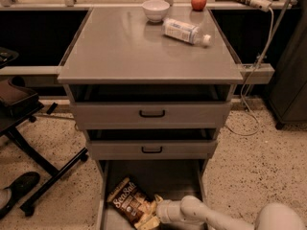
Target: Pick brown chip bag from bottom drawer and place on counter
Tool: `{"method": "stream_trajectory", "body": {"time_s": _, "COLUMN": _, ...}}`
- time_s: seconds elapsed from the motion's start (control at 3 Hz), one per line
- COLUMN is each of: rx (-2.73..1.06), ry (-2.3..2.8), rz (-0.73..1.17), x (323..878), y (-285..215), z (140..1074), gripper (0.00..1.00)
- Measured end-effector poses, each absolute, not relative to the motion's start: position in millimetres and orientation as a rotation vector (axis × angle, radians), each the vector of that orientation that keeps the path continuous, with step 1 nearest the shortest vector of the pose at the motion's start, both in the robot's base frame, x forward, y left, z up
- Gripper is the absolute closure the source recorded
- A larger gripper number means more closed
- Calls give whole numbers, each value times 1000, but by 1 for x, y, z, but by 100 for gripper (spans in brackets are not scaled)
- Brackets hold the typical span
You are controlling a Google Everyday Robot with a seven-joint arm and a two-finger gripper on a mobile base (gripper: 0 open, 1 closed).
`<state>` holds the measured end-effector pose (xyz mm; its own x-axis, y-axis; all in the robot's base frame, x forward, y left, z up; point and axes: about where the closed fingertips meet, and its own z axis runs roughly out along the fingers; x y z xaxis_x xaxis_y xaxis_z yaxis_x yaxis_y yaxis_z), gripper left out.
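Note:
I will next grip the near end [145, 213] of the brown chip bag, farthest from the open bottom drawer's back.
The brown chip bag [125, 201] lies tilted on the floor of the open bottom drawer [184, 178], toward its left side, with white "Sea Salt" script facing up. My gripper [149, 213] reaches in from the lower right on a pale arm and sits against the bag's lower right end, covering that end. The counter [120, 47] is the wide grey top of the cabinet, high above the drawer.
On the counter's far part stand a white bowl [156, 10] and a red apple [198, 2], with a clear plastic bottle [184, 31] lying on its side. Two shallower drawers [151, 114] overhang the bottom one. A black chair base [43, 169] stands left.

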<state>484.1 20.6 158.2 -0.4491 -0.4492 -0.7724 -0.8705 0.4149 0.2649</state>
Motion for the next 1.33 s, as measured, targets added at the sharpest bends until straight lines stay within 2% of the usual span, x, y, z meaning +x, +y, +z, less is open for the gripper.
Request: {"method": "stream_trajectory", "body": {"time_s": 1.33, "rx": -1193, "ry": 1953, "rz": 781, "x": 537, "y": 62, "z": 190, "gripper": 0}}
